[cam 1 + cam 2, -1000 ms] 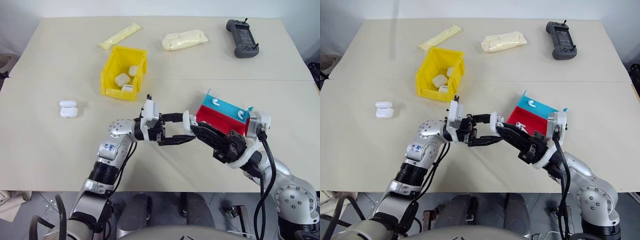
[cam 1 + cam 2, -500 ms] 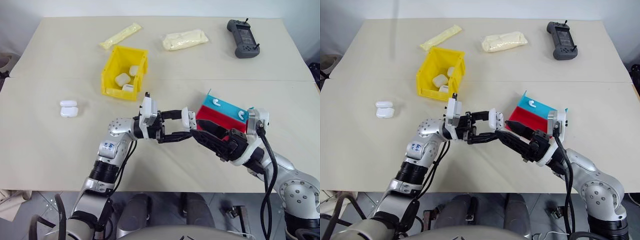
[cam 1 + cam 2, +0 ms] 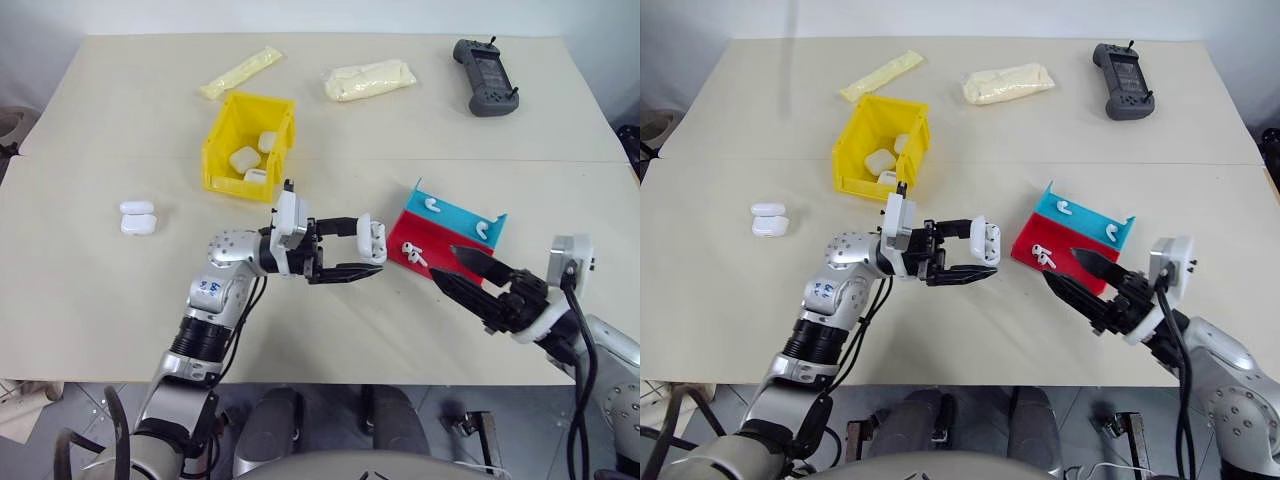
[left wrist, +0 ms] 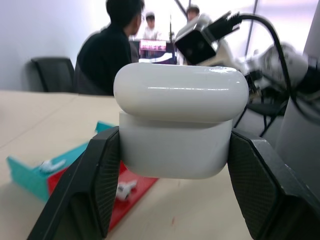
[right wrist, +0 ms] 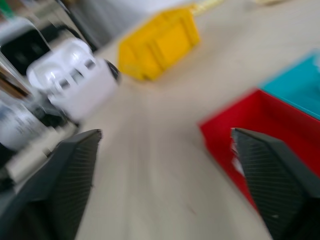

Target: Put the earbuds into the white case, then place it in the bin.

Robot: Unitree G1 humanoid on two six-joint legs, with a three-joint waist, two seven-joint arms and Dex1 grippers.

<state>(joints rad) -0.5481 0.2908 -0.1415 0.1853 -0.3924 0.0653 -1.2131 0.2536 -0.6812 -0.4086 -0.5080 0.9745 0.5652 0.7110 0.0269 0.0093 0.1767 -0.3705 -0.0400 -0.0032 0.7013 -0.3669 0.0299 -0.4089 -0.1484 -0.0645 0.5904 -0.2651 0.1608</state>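
Next, my left gripper releases the white case in the yellow bin (image 3: 266, 146), up against the farthest white case in there. The held case is now above the table's middle.
My left gripper (image 3: 366, 248) is shut on the white case (image 3: 374, 238) and holds it level above the middle of the table. In the left wrist view the case (image 4: 180, 120) sits between the two black fingers (image 4: 95, 185). My right gripper (image 3: 445, 262) is open and empty, off to the case's right, over the near side of the red and blue tray (image 3: 450, 215). White earbuds lie in the tray: two on the blue half (image 3: 431, 205) (image 3: 481, 227) and two on the red half (image 3: 413, 252). The yellow bin (image 3: 220, 150) stands behind the left gripper with several white cases inside.
Another white case (image 3: 137, 217) lies on the table at the left. Two pale pouches (image 3: 240, 71) (image 3: 368, 78) and a black controller (image 3: 485, 76) sit along the far side. People (image 4: 120, 45) are seated beyond the table in the left wrist view.
My right gripper has opened and drawn back to the right, away from the case, uncovering the tray. The left gripper has drifted slightly left with the case still in it.
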